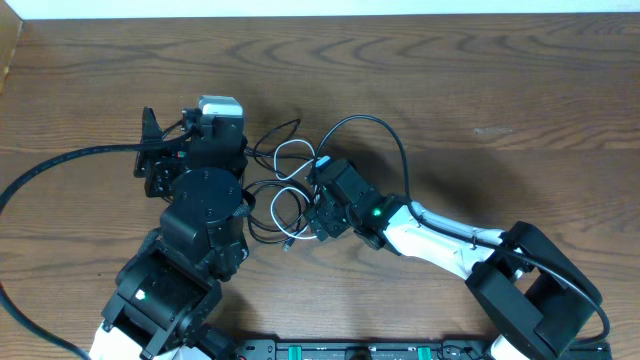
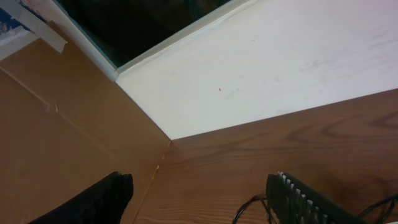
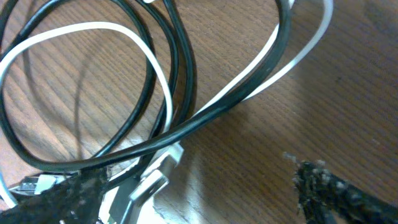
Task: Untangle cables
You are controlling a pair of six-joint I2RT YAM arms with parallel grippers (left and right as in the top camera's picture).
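The black cable lies across the white cable by the fingers of my right gripper, so my right gripper should take the white cable alone (image 3: 159,73) and lift it clear.
The black cable (image 1: 372,122) and the white cable (image 1: 283,150) lie tangled in loops on the wooden table between my two arms. In the right wrist view the black cable (image 3: 180,68) and the white cable (image 3: 158,74) cross each other, and metal plug ends (image 3: 152,180) lie beside the left finger. My right gripper (image 1: 312,205) is open just over the tangle, with its fingers (image 3: 199,199) wide apart and nothing between them. My left gripper (image 1: 153,155) is open and empty, pointing at the table's far left corner. A thin black cable loop (image 2: 249,208) shows by its right finger (image 2: 199,199).
A thick black robot cord (image 1: 60,162) runs left from the left arm. A cardboard wall (image 2: 56,137) stands along the table's left edge and a white wall (image 2: 261,62) along the far edge. The wooden table (image 1: 500,90) stretches right and back.
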